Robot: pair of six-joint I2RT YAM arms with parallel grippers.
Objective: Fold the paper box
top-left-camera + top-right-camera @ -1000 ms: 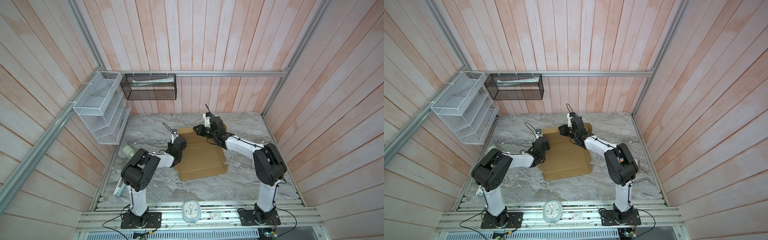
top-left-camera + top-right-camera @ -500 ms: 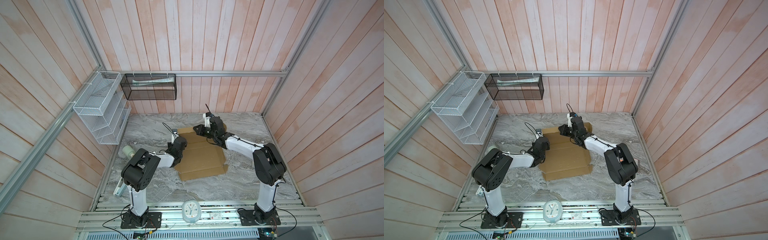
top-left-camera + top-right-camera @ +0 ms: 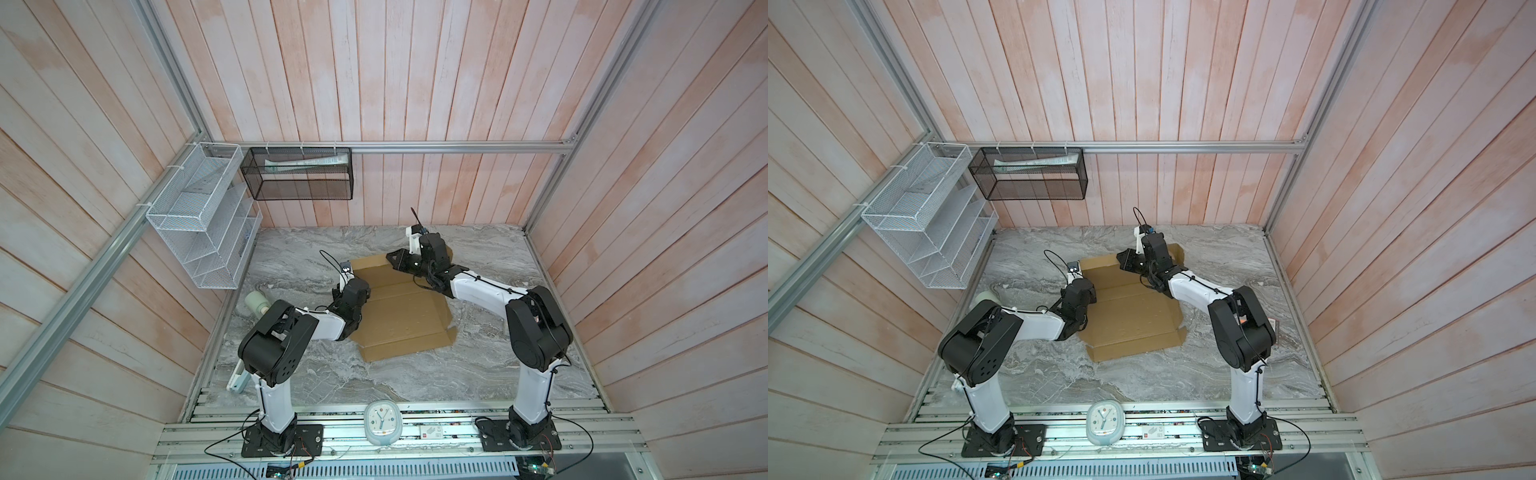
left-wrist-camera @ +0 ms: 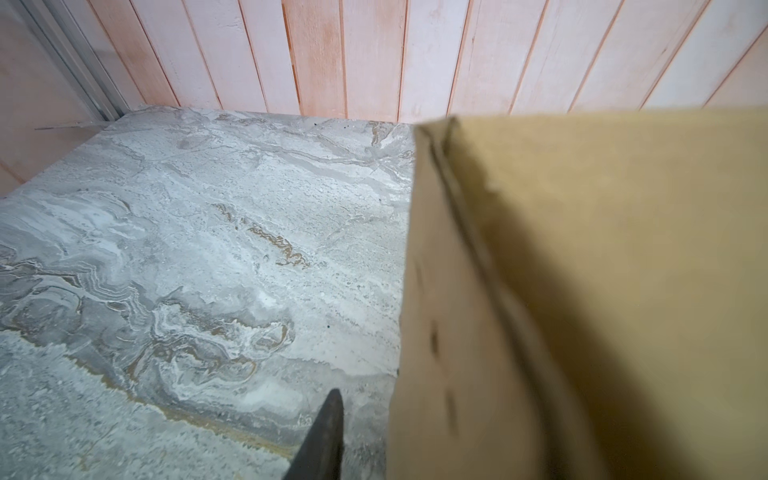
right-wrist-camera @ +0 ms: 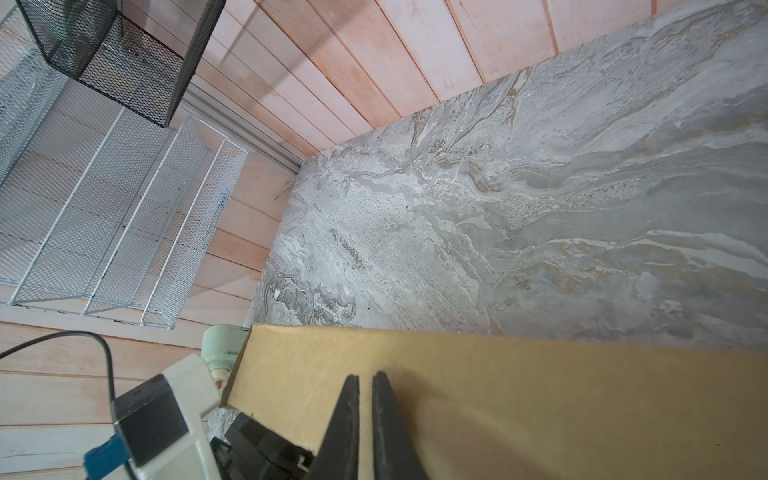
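My left gripper is too deep along the raised side flap, one finger off it, so next I open, back off and pinch the flap's standing edge (image 4: 512, 312).
The paper box (image 3: 405, 316) is a brown creased cardboard sheet lying mostly flat in the middle of the marble table, seen in both top views (image 3: 1133, 316). My left gripper (image 3: 360, 286) is at its left edge. In the left wrist view a raised side flap (image 4: 602, 270) stands close by; one finger (image 4: 324, 436) shows just off its edge and the other is hidden behind it. My right gripper (image 3: 390, 258) reaches over the far panel. In the right wrist view its shut fingertips (image 5: 365, 382) lie over the cardboard (image 5: 519, 395) with nothing between them.
A white wire rack (image 3: 203, 216) hangs on the left wall and a black mesh basket (image 3: 297, 174) on the back wall. A pale green roll (image 3: 255, 301) lies at the table's left edge. A clock (image 3: 382, 424) sits on the front rail.
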